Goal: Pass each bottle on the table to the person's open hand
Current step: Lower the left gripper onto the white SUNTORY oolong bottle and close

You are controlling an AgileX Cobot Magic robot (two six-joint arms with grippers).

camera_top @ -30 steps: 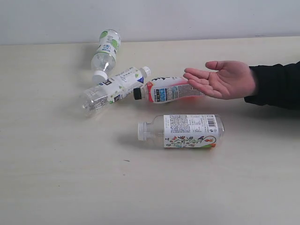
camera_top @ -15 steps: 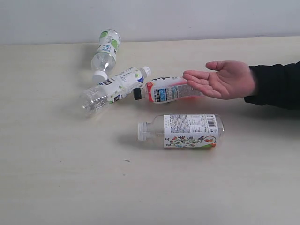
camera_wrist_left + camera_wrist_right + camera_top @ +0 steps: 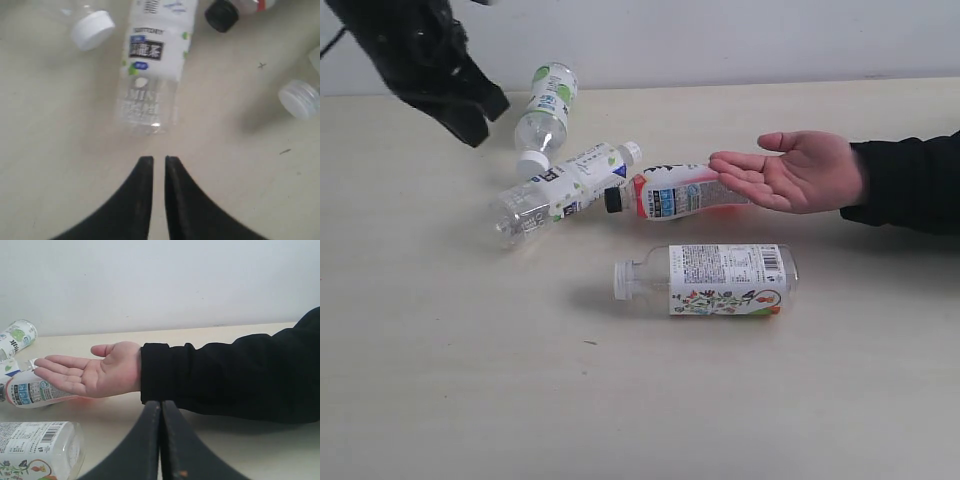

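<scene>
The robot's left gripper should next take hold of the white-labelled bottle around its label's end (image 3: 557, 191) (image 3: 146, 48) nearest the clear base.
Four bottles lie on their sides on the table (image 3: 470, 380). A green-labelled one (image 3: 545, 110) is at the back. In front of it lies a white-labelled one (image 3: 560, 185), then a black-capped red-white one (image 3: 675, 192). A floral one (image 3: 720, 280) lies nearest the front. The person's open hand (image 3: 800, 170) hovers palm up, fingertips over the red-white bottle's base. My left gripper (image 3: 475, 125) hangs at the back left, beside the green-labelled bottle. In its wrist view the left gripper (image 3: 159, 159) is nearly shut and empty, just short of the white-labelled bottle's base (image 3: 147, 110). My right gripper (image 3: 161, 402) is shut and empty, facing the black sleeve (image 3: 225, 375).
A pale wall (image 3: 720, 40) runs behind the table's back edge. The person's forearm in the black sleeve (image 3: 910, 180) reaches in from the right. The black cap (image 3: 221, 14) and the green-labelled bottle's white cap (image 3: 299, 99) lie close to the white-labelled bottle.
My left arm has come into the exterior view at the top left; it was out of sight before. The bottles and the hand have stayed put.
</scene>
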